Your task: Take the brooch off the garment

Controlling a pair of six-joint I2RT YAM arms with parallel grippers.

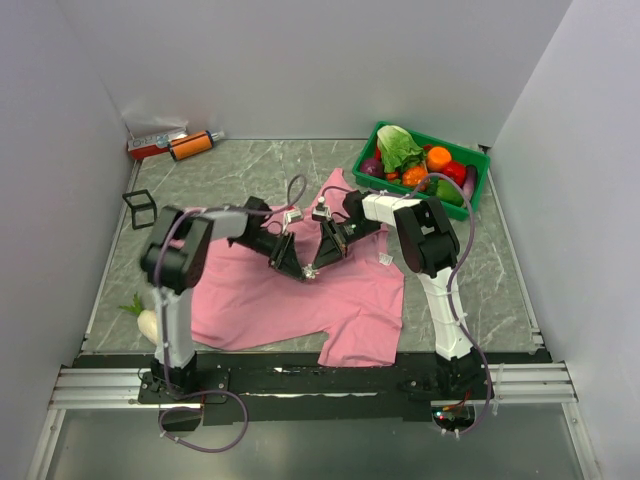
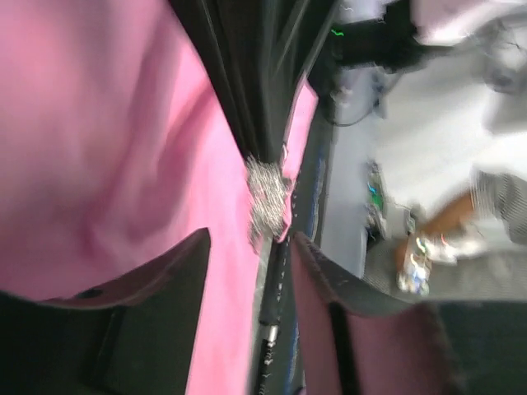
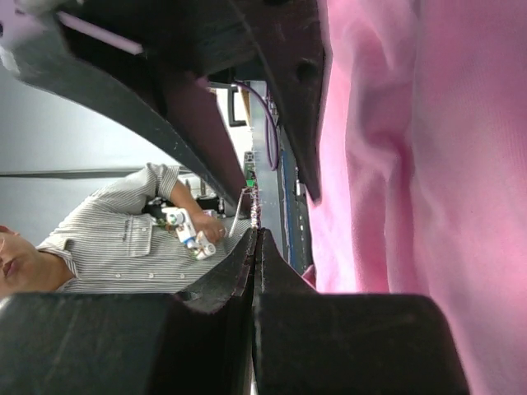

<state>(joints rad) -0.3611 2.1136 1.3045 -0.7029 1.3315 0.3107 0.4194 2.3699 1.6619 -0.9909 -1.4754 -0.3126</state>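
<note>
Next, my left gripper backs away, lines up and pinches that loose end (image 2: 265,229), as the brooch's loose end is just at the ends of its open fingers.
The garment (image 1: 300,300) is a pink T-shirt lying flat on the table; it also fills part of the left wrist view (image 2: 99,148) and the right wrist view (image 3: 428,164). The brooch (image 1: 310,270) is a tiny silvery speck where both grippers meet. In the left wrist view the brooch (image 2: 265,197) glitters at the tips of the right gripper's black fingers, against the cloth. My right gripper (image 1: 318,258) (image 3: 257,234) is shut, with a thin sparkle of the brooch (image 3: 255,206) at its tips. My left gripper (image 1: 292,262) (image 2: 251,247) is open, its jaws just below the brooch.
A green basket (image 1: 482,185) of vegetables stands at the back right, beside the shirt's sleeve. An orange bottle (image 1: 190,145) lies at the back left, a black wire cube (image 1: 140,208) at the left edge, and a white vegetable (image 1: 146,320) by the left arm's base.
</note>
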